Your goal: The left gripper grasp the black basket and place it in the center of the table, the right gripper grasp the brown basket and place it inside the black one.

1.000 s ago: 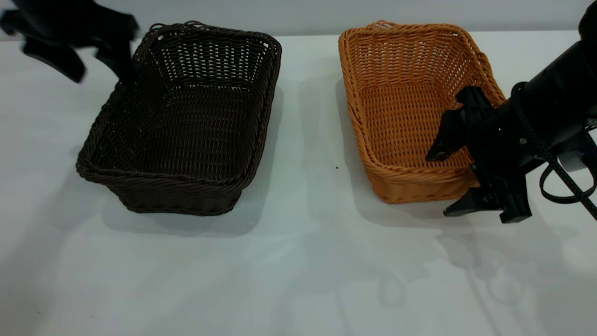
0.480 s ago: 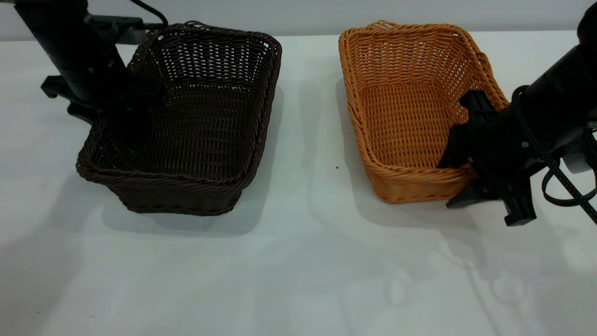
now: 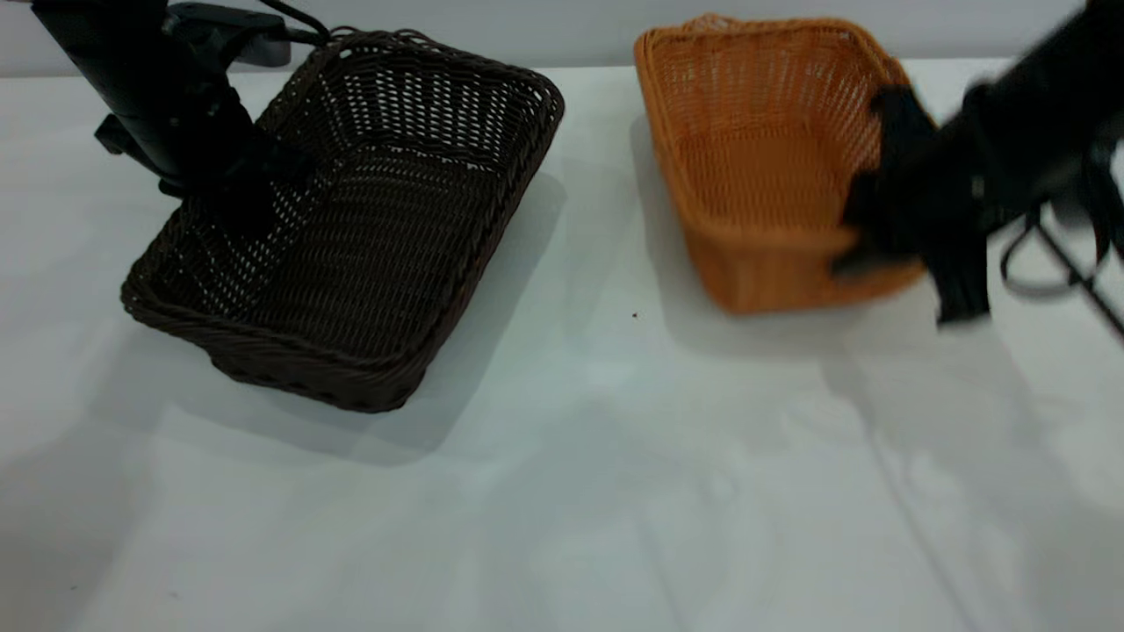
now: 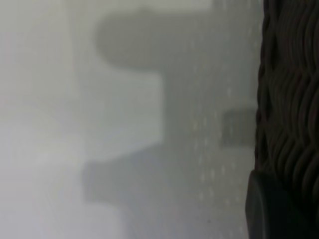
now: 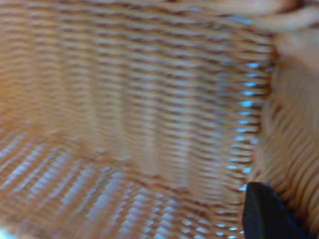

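Note:
The black basket will sit on the bare table (image 3: 516, 295) right over the tiny dark speck once the robot's left gripper releases it.
The black basket (image 3: 378, 219) sits at the left of the table (image 3: 562, 491), turned at an angle with its far end toward the middle. My left gripper (image 3: 233, 197) is shut on its left wall, one finger inside. The left wrist view shows that dark woven wall (image 4: 289, 99) against my finger (image 4: 269, 209). The orange basket (image 3: 755, 149) is at the right, raised and blurred. My right gripper (image 3: 865, 237) is shut on its near right corner. The right wrist view shows its orange weave (image 5: 124, 109) beside my finger (image 5: 266, 214).
A gap of bare table lies between the two baskets, with a tiny dark speck (image 3: 635, 314) on it. The right arm's loose cables (image 3: 1045, 254) hang beside the orange basket. The table's back edge meets a grey wall.
My left gripper came down onto the black basket's left wall, and the basket has turned and shifted right. My right gripper closed on the orange basket's corner and raised it.

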